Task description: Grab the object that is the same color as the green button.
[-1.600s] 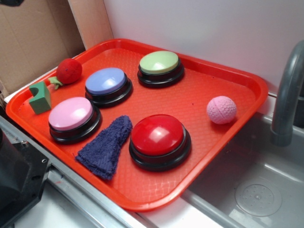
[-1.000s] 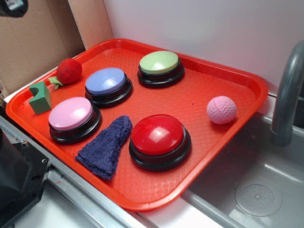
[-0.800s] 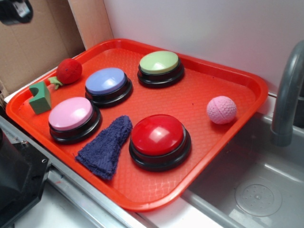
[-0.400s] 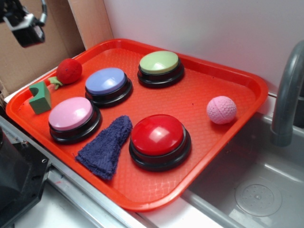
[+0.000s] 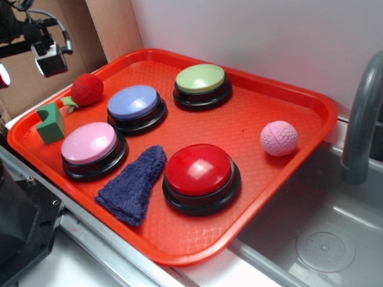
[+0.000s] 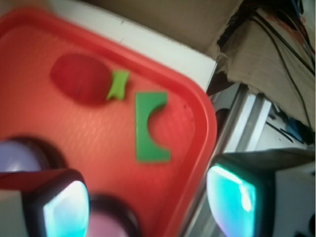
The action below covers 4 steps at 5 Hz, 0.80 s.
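Note:
I need to close my gripper on the thin middle (image 5: 55, 116) (image 6: 141, 127) of the dark-green block, with one finger in the block's curved notch.
The object, a small dark-green block (image 5: 51, 122) with a curved notch, stands at the left corner of the red tray (image 5: 179, 254). In the wrist view the block (image 6: 148, 129) lies flat-looking, ahead of the jaws. The green button (image 5: 201, 80), pale lime on a black base, sits at the tray's back. My gripper (image 5: 27, 64) hangs high over the tray's left corner, above the block and apart from it. It is open (image 6: 148, 207), its two pads wide apart with nothing between them.
A red fuzzy ball (image 5: 87, 88) with a green stem lies just behind the block. Blue (image 5: 134, 103), pink (image 5: 91, 145) and red (image 5: 199, 172) buttons, a dark blue cloth (image 5: 134, 183) and a pink ball (image 5: 279, 137) share the tray. Cardboard (image 5: 36, 89) stands behind; a sink and faucet (image 5: 361, 119) are on the right.
The gripper has come into view at the top left and moved down and right towards the tray's left corner. Nothing on the tray has moved.

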{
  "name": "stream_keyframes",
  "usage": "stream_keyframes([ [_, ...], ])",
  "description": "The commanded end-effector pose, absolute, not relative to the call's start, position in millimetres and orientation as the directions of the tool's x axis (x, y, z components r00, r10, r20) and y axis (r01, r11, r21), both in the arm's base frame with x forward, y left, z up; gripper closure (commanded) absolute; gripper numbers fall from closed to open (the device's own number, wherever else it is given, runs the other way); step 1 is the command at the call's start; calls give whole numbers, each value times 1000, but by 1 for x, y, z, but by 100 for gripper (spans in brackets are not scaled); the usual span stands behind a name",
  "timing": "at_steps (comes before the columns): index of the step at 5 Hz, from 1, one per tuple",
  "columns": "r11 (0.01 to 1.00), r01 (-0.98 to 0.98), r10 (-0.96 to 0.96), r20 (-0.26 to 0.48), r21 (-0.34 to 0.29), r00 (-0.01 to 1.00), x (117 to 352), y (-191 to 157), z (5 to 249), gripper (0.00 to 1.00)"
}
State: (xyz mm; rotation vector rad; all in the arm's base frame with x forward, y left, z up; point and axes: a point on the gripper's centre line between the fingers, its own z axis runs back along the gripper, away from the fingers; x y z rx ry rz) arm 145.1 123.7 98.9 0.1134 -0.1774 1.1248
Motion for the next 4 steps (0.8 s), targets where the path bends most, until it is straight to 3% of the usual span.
stream_keyframes([
  [1,396,-918,896,211,15,390,141,148,57,0],
  [3,450,-892,873,199,25,446,149,144,25,0],
  [4,454,-891,875,181,13,449,150,146,19,100],
])
